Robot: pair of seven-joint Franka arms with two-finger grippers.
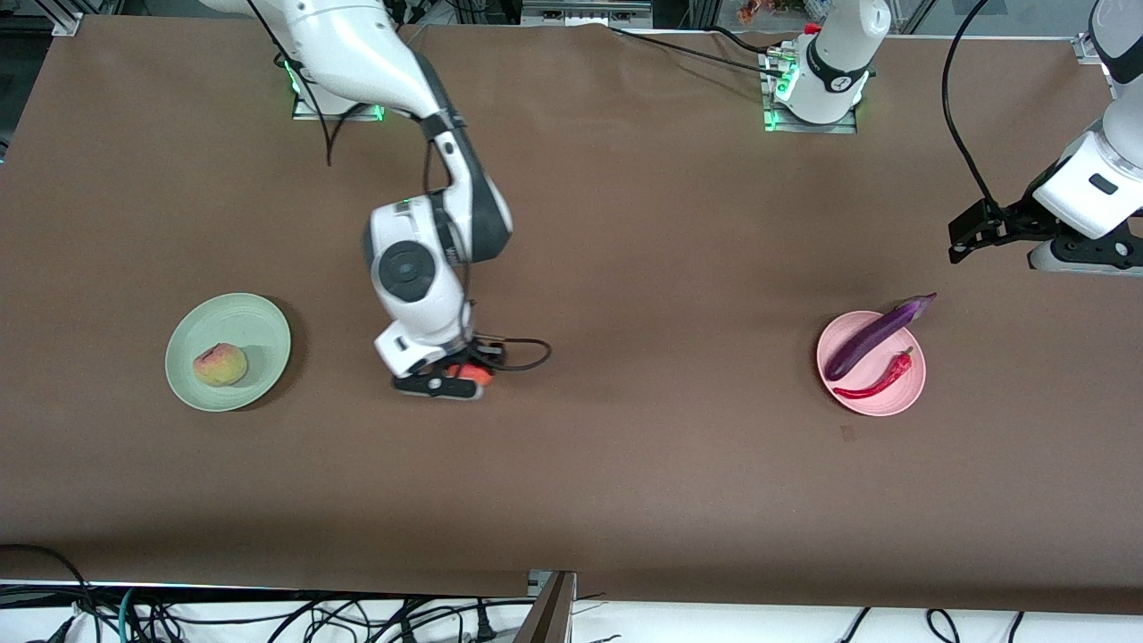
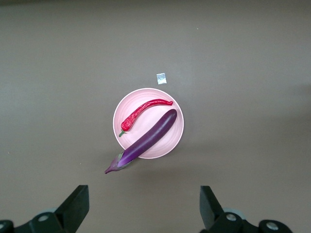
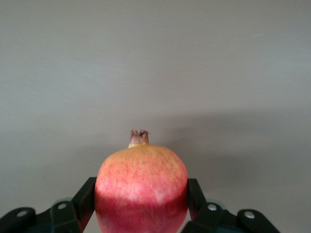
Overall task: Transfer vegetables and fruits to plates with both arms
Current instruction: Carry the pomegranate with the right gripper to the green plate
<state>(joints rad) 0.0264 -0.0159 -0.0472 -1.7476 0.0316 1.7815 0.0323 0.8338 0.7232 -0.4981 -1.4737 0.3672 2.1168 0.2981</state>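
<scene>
My right gripper needs to put the red fruit down on the mint green plate (image 1: 258, 343) next to the pale yellow-green fruit.
My right gripper (image 1: 455, 375) is shut on the red fruit (image 3: 141, 189), low over the table's middle. The fruit shows as a red-orange patch (image 1: 471, 372) under the hand, its crown pointing away from the wrist. I cannot tell whether it touches the table. The red-and-yellow peach lies on the mint green plate (image 1: 259, 321) toward the right arm's end. The purple eggplant (image 1: 871, 338) (image 2: 148, 140) and the red chili (image 1: 880, 379) (image 2: 143, 110) lie on the pink plate (image 1: 897, 402) (image 2: 167, 143), the eggplant's stem past the rim. My left gripper (image 1: 969, 234) (image 2: 144, 199) waits open above the table beside that plate.
A small tag (image 1: 847, 433) (image 2: 161, 77) lies on the brown table just nearer the front camera than the pink plate. Cables (image 1: 268, 616) run along the table's front edge. The arm bases (image 1: 817, 89) stand at the table's edge by the robots.
</scene>
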